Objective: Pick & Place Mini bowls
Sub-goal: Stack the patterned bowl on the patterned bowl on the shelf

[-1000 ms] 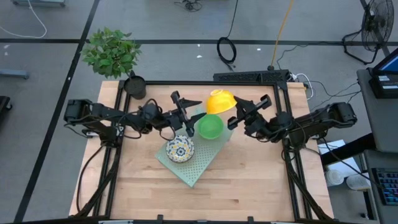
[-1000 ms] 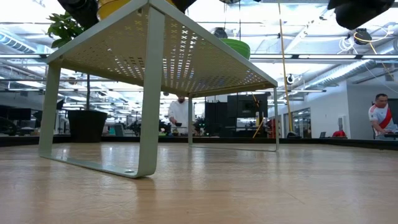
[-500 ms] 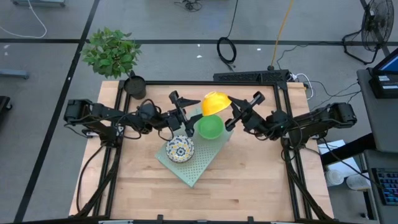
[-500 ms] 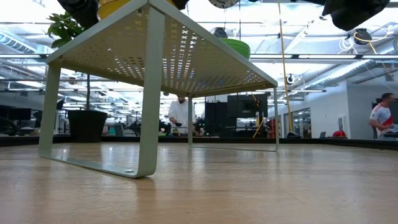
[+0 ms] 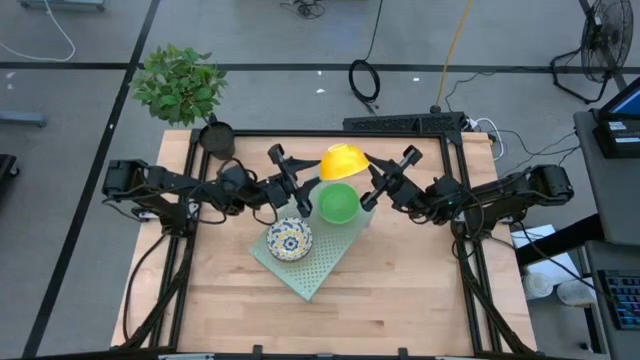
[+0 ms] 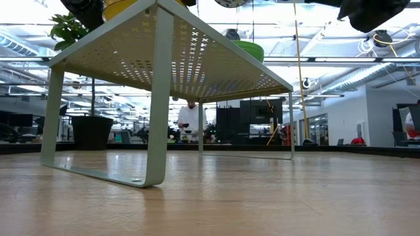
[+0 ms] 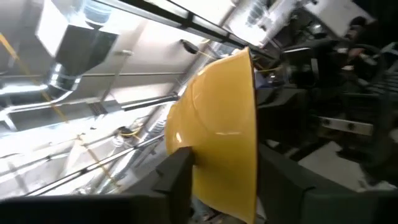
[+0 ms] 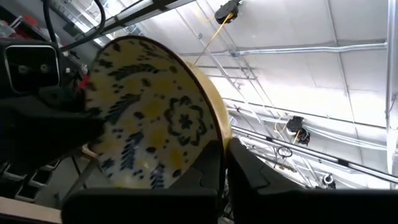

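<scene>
The bowl's yellow wall is straddled near the rim by my left gripper's fingers, so my right gripper should hold the bowl while my left gripper closes and pinches the bowl's rim (image 7: 254,130).
A mini bowl, yellow outside (image 5: 343,160) and floral inside (image 8: 149,118), hangs on edge in the air above the far part of a pale green perforated rack (image 5: 310,270). My left gripper (image 5: 308,178) meets it from the left and my right gripper (image 5: 374,180) from the right, the right one shut on it and the left one still closing. A plain green mini bowl (image 5: 338,203) and a second floral mini bowl (image 5: 289,239) sit upright on the rack top. The low view shows the green bowl (image 6: 249,49) from below. My left gripper is closing on the bowl's wall near the rim (image 7: 249,155), one finger on the yellow outside (image 7: 180,171) and one on the inner side (image 7: 283,180). It comes level from the table's left. The bowl is lifted clear, on edge. My right gripper pinches the bowl's rim (image 8: 219,146) on the opposite side, one finger on the floral inside (image 8: 205,177) and one on the yellow outside (image 8: 249,171). It reaches in from the table's right, slanting slightly upward. The bowl's inside faces this wrist camera.
The rack stands on thin legs (image 6: 157,131) in the table's middle, with open wood in front of it. A black plant pot (image 5: 216,138) with a leafy plant sits at the far left corner. A dark frame (image 5: 450,140) edges the table. People stand in the room beyond.
My right gripper has moved a little toward the table's left with the yellow bowl, and its fingers still sit at the rim. My left gripper and the bowl have shifted a little toward the left. The bowls on the rack have stayed put.
</scene>
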